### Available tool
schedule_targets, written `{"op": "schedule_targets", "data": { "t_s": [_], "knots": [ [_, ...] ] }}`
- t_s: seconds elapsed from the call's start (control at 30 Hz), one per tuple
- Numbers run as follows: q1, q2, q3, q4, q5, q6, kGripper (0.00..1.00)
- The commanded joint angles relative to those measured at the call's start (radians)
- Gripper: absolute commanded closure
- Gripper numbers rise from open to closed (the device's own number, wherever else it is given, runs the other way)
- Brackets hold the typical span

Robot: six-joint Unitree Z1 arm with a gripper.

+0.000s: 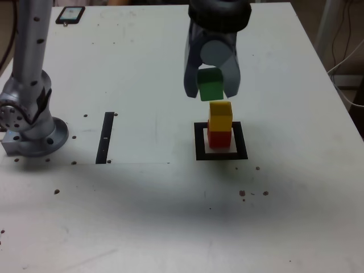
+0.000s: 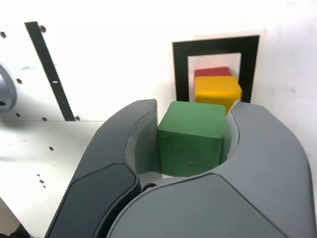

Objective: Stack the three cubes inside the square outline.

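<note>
Next, my gripper puts the green cube down and lets go on top of the yellow cube [image 1: 218,103] [image 2: 217,85], so it becomes the highest block of the stack.
A red cube [image 1: 218,138] sits inside the black square outline [image 1: 199,149], and a yellow cube [image 1: 220,115] rests on top of it. Just above and slightly toward the exterior view's left of that pair hangs the green cube [image 1: 210,84], clamped between the two grey fingers of my gripper [image 1: 211,88]. The wrist view shows the green cube [image 2: 190,138] held tight between the jaws, with the yellow cube [image 2: 217,91], the red cube [image 2: 212,72] and the square outline [image 2: 181,69] beyond it. A small gap separates the green cube from the yellow one.
A thin black strip [image 1: 106,137] lies on the white table [image 1: 142,216] toward the exterior view's left of the outline. The arm's grey base [image 1: 31,114] stands at the table's left edge. A dark phone-like object [image 1: 70,15] lies at the far left corner.
</note>
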Motion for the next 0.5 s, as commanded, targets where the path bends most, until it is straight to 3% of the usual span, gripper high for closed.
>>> {"op": "schedule_targets", "data": {
  "t_s": [0.0, 0.47],
  "knots": [
    [-0.005, 0.014, -0.015, 0.01, -0.007, 0.004, 0.99],
    [-0.011, 0.047, -0.031, 0.016, -0.002, 0.005, 0.99]
  ]
}}
